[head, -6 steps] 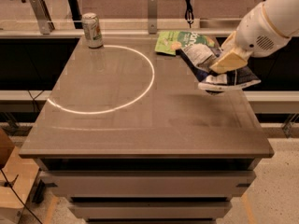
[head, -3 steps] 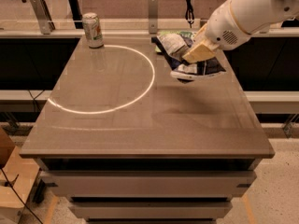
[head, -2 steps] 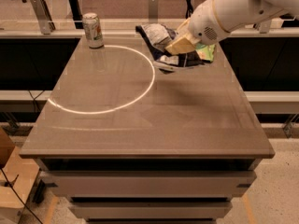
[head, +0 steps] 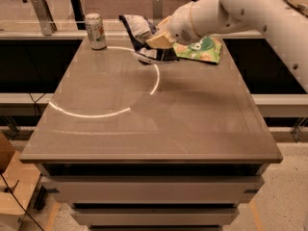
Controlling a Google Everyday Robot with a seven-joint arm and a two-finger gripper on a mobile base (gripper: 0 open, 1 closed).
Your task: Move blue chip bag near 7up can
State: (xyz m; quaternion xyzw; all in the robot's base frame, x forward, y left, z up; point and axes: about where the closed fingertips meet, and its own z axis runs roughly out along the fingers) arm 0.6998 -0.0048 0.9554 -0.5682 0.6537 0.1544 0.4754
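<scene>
My gripper should put the blue chip bag down near the 7up can, just inside the far curve of the light ring [head: 123, 57].
The blue chip bag [head: 138, 32], dark navy foil with white panels, hangs crumpled in my gripper [head: 158, 38] above the far middle of the table. The gripper is shut on the bag, its tan fingers [head: 156, 41] pressed on the bag's right side. The 7up can [head: 96, 31] stands upright at the far left corner of the table, a short way left of the bag. My white arm reaches in from the upper right.
A light green snack bag [head: 201, 50] lies at the far right of the brown table [head: 144, 129], partly under my arm. A bright ring of light curves across the tabletop. A rail with posts runs behind the table.
My gripper has carried the blue chip bag leftward along the far side of the table, from beside the green bag toward the can. The can and the green bag have not moved.
</scene>
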